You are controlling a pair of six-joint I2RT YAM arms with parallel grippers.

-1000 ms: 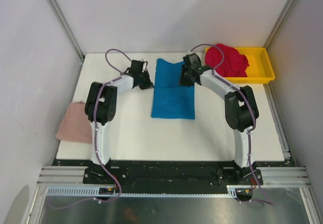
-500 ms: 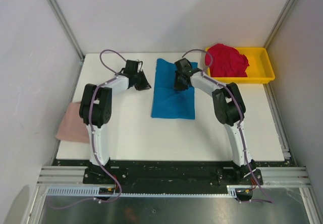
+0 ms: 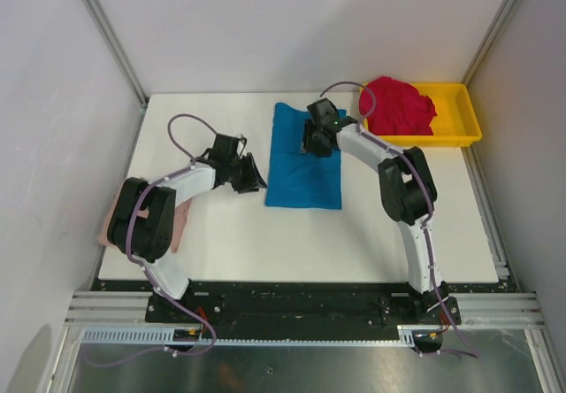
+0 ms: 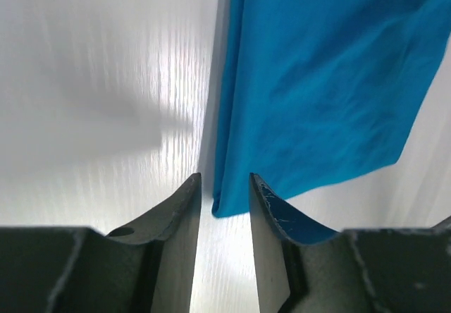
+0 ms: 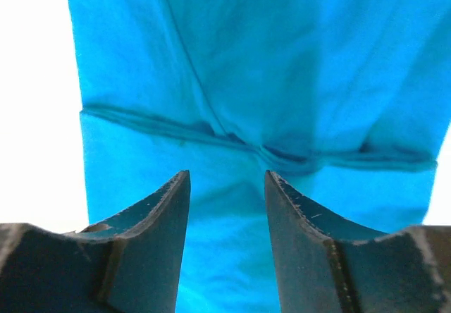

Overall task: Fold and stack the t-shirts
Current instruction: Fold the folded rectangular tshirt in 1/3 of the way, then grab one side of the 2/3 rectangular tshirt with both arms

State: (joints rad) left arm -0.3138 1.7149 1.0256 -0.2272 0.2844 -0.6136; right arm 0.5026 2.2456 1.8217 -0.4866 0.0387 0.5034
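The near corner [image 3: 340,207] of the blue t-shirt is farther from my left gripper. My right gripper goes there next and closes on it.
The blue t-shirt [image 3: 303,158] lies flat at the table's middle, folded into a long strip. My left gripper [image 3: 252,179] is open and empty just left of its near-left part. In the left wrist view the shirt's corner [image 4: 229,197] lies between my fingertips, with the left gripper [image 4: 224,180] low over the table. My right gripper [image 3: 316,141] is open and empty over the shirt's far part; the right wrist view shows it [image 5: 227,178] above a fold seam [image 5: 282,156]. The pink t-shirt [image 3: 180,225] lies at the left table edge, partly hidden by my left arm. The red t-shirt [image 3: 400,105] is bunched in the tray.
A shallow yellow tray [image 3: 460,136] stands at the far right corner and holds the red shirt. White walls and metal rails close in the table on the left, right and far sides.
My left arm has swung back and nearer, bringing its gripper from the far left down beside the blue shirt's near-left edge. My right gripper has moved left over the shirt's far part.
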